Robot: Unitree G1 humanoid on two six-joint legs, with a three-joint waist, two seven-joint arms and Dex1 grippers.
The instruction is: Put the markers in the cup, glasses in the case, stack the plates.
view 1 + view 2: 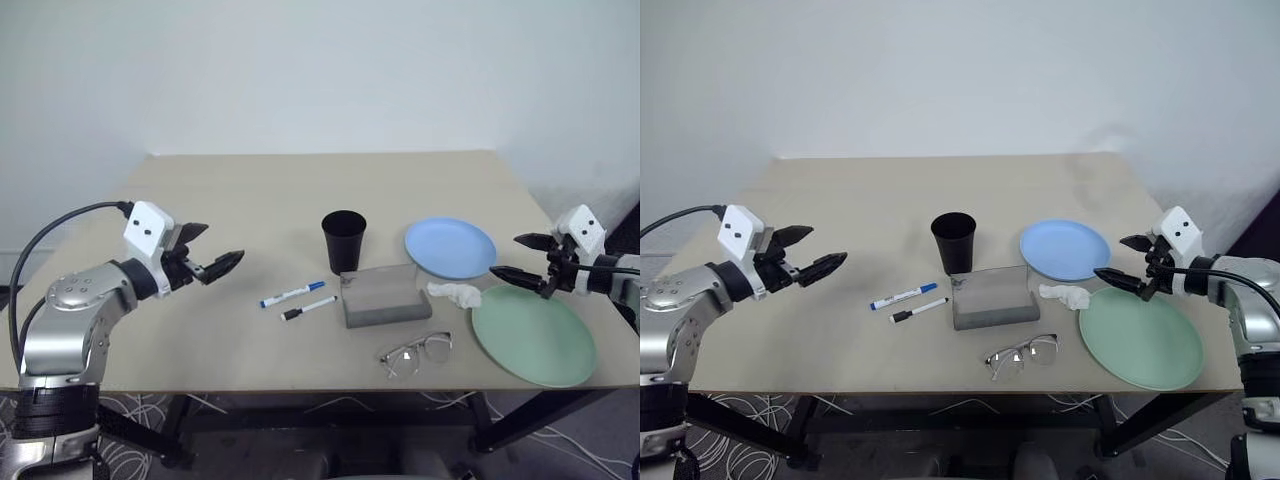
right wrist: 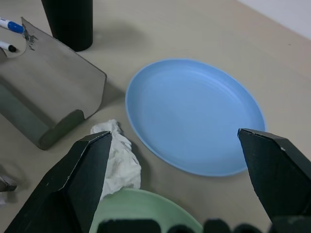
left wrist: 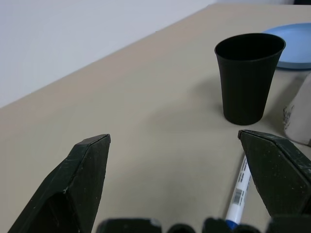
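Next, I move my right gripper to the mint green plate's rim (image 1: 584, 324) on the side of the plate away from the tissue and close it there.
Two markers lie side by side near the table's middle: a blue-capped marker (image 1: 292, 294) and a black-capped marker (image 1: 308, 308). Behind them stands the black cup (image 1: 343, 241), upright. The grey case (image 1: 380, 296) lies right of the markers, and the wire glasses (image 1: 416, 352) rest near the front edge. A light blue plate (image 1: 450, 248) and a mint green plate (image 1: 533, 335) lie apart at the right. My left gripper (image 1: 212, 251) hovers open above the table, left of the markers. My right gripper (image 1: 522, 258) hangs open between the two plates, empty.
A crumpled white tissue (image 1: 455, 294) lies between the case and the green plate, touching the plate's rim. The beige table (image 1: 250, 200) has bare room at the back and on the left. A white wall stands behind it.
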